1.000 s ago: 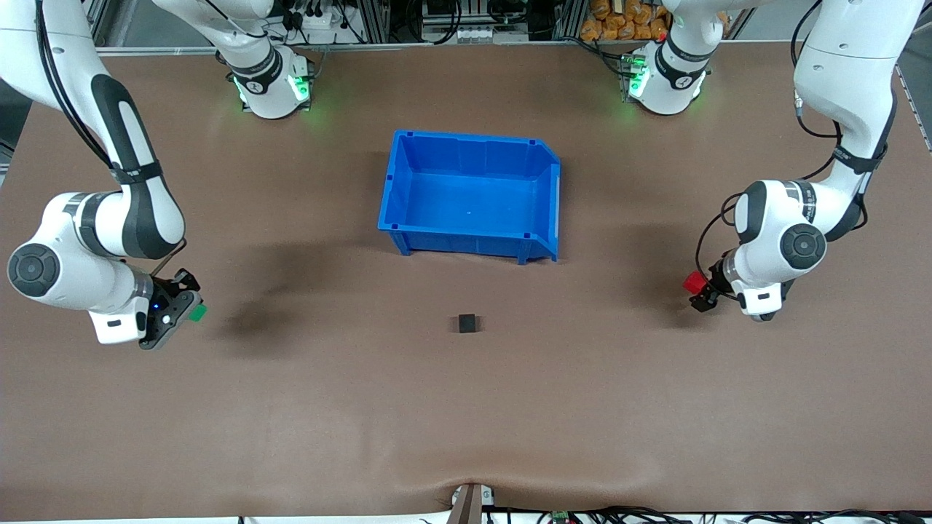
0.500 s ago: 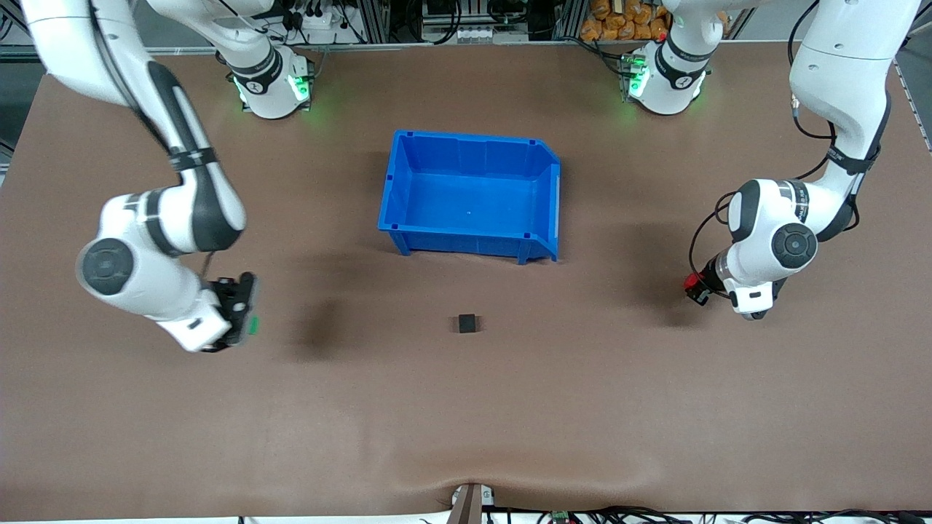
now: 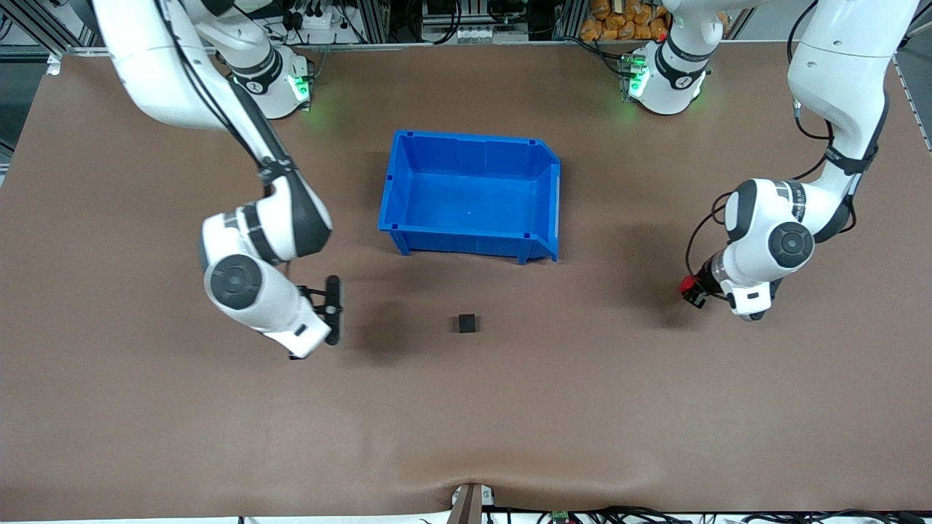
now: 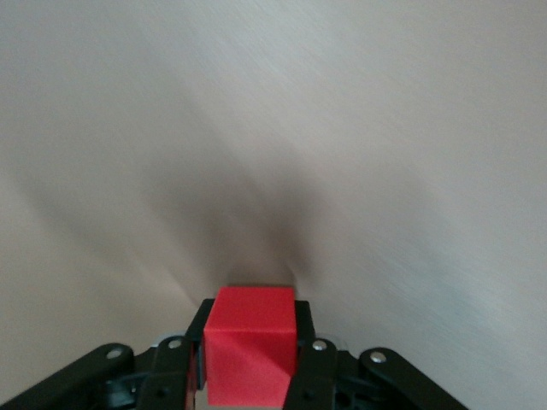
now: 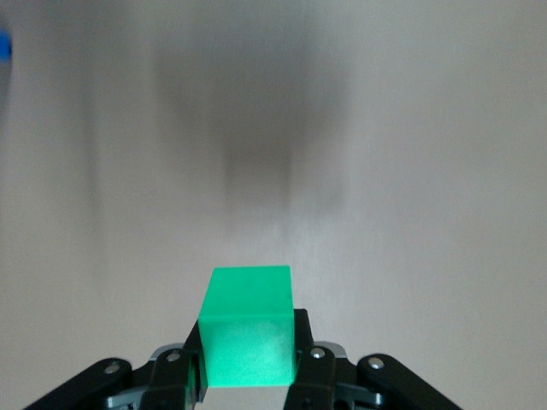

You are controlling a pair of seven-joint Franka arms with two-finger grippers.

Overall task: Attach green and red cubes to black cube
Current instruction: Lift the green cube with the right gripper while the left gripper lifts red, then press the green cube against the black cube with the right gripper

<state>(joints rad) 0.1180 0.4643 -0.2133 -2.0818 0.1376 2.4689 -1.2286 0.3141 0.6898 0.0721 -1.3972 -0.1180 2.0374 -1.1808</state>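
Next, the right gripper releases the green cube, now held low over the table, on the table (image 3: 449, 324), against the black cube's side facing it.
The black cube (image 3: 467, 323) lies on the brown table, nearer the front camera than the blue bin. My right gripper (image 3: 333, 309) hangs low over the table toward the right arm's end from the black cube. It is shut on the green cube (image 5: 248, 329), which shows only in the right wrist view. My left gripper (image 3: 692, 291) is low over the table toward the left arm's end. It is shut on the red cube (image 3: 685, 285), which fills the space between the fingers (image 4: 303, 346) in the left wrist view.
An empty blue bin (image 3: 397, 185) stands at the table's middle, farther from the front camera than the black cube. Both arms' bases stand along the table's edge farthest from the camera. Bare brown table surrounds the black cube.
My right arm has swept from its end of the table toward the black cube, carrying the green cube. My left gripper has shut on the red cube and barely shifted.
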